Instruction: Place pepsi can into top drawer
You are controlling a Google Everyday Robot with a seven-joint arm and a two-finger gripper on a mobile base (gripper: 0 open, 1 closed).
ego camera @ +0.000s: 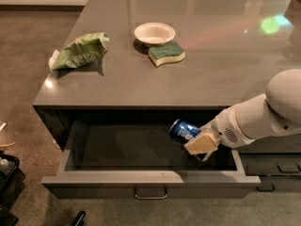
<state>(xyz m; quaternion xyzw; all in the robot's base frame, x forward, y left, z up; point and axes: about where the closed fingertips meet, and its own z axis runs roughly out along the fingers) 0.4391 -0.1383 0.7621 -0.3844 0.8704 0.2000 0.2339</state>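
Note:
I should release the pepsi can on the top drawer's bottom [190, 140], toward my arm's side.
The pepsi can [183, 131] is dark blue with white lettering and lies tilted on its side over the right half of the open top drawer [150, 185]. My gripper [196, 142] is shut on the pepsi can and holds it inside the drawer opening, just under the countertop edge. Its tan fingers [201, 144] cover the can's right end. The drawer is pulled out, with a metal bar handle [150, 193] at the centre of its front. I cannot tell whether the can touches the drawer floor.
On the grey countertop [211, 55] are a crumpled green chip bag [80, 51], a white bowl [154, 33] and a green-and-yellow sponge [166, 53]. Narrower drawers with dark handles [277, 166] sit lower right. Dark objects [7, 173] stand on the floor at left.

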